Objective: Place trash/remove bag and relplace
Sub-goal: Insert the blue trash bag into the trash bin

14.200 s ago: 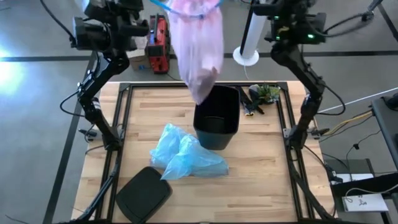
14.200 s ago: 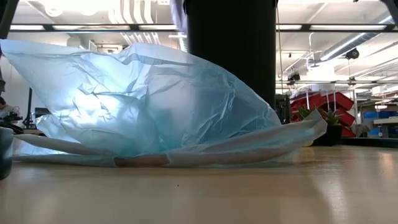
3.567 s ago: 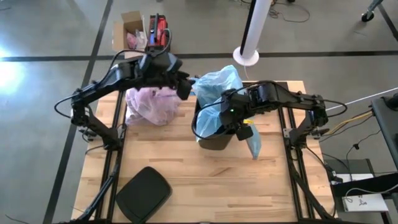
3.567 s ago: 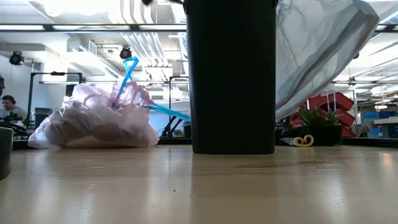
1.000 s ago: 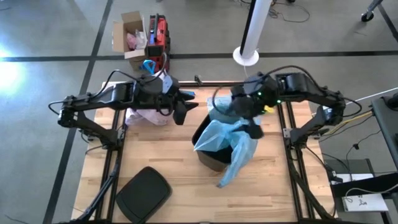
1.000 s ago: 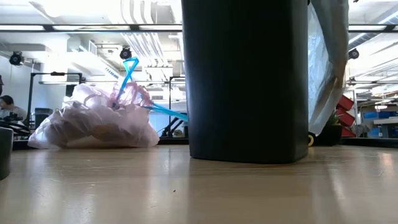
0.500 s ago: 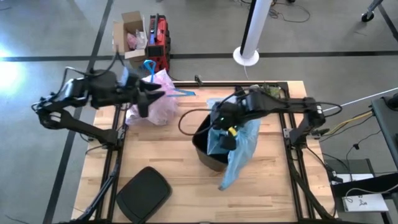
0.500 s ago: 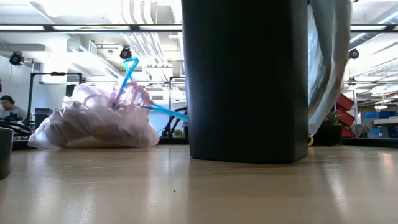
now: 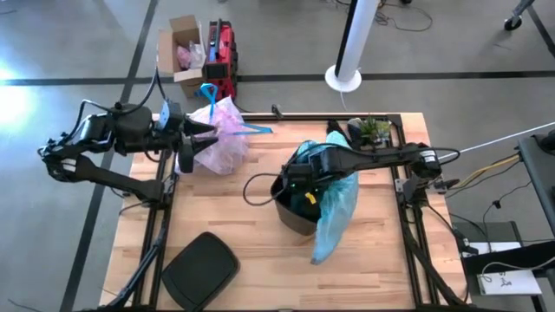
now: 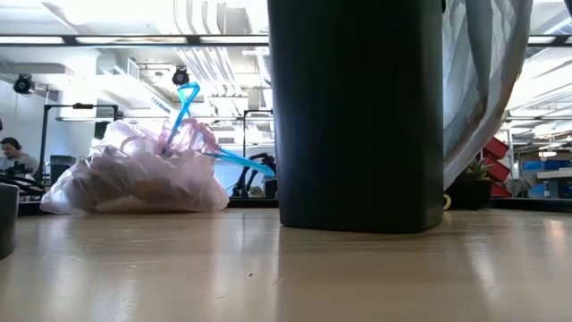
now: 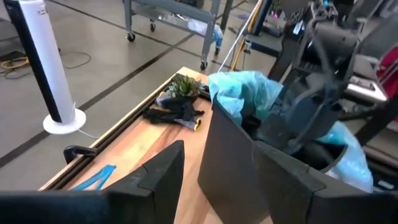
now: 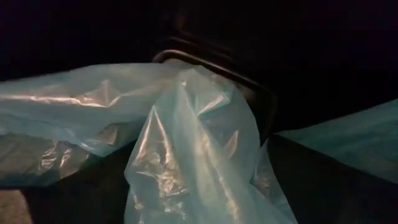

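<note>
The light blue plastic bag hangs far down outside the bin's rim, so next my right gripper takes a fresh fold and works it deeper into the bin (image 9: 298,206).
The bag (image 9: 221,139), pinkish-white with a blue drawstring, lies bunched on the table's far left (image 10: 134,179). The trash is hidden. My left gripper (image 9: 206,135) hovers open beside the bag, pointing across the table at the black bin (image 11: 230,162), with nothing between its fingers (image 11: 219,149). The bin (image 9: 295,208) stands mid-table. A light blue plastic bag (image 9: 334,204) is draped over the bin's rim and hangs down its near right side. My right gripper (image 9: 302,184) points down into the bin's mouth among the blue plastic (image 12: 186,137).
A black lid (image 9: 201,270) lies near the table's front left corner. Black and green clutter (image 9: 364,130) sits at the far right. Beyond the far edge are a white pole (image 9: 347,52), a cardboard box (image 9: 184,43) and a person (image 10: 11,154).
My left gripper has drawn back toward the table's left edge, away from the bin, to beside the pink bag. My right gripper has come down from the bin's right side into its mouth and tipped to point downward. The blue bag still hangs over the rim.
</note>
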{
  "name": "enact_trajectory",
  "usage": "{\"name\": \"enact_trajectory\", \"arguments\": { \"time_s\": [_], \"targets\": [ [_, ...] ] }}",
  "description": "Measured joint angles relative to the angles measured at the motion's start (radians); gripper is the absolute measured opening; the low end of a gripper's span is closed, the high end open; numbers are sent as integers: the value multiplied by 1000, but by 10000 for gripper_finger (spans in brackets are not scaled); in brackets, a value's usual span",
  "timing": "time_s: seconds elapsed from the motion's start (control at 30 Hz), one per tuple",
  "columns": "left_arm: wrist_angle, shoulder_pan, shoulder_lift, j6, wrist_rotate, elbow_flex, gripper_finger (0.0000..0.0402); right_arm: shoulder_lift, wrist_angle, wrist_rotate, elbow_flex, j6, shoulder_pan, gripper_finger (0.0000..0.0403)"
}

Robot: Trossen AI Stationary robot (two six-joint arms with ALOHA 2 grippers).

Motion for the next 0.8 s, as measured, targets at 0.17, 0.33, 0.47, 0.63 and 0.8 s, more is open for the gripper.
{"name": "enact_trajectory", "arguments": {
  "time_s": [0.17, 0.33, 0.47, 0.63, 0.8],
  "targets": [
    [6, -1, 3, 64, 34, -17, 180, -19, -7, -71, 71, -99, 49, 317],
    [42, -1, 3, 103, 68, -32, 185, -48, -4, -61, 171, -163, 89, 315],
    [71, -1, -3, 121, 91, -44, 188, -54, -9, -5, 228, -210, 102, 307],
    [77, -1, -12, 123, 97, -62, 184, -55, -85, -15, 272, -221, 103, 298],
    [77, -3, -17, 105, 97, -71, 178, -55, -153, 4, 351, -129, 104, 304]
  ]
}}
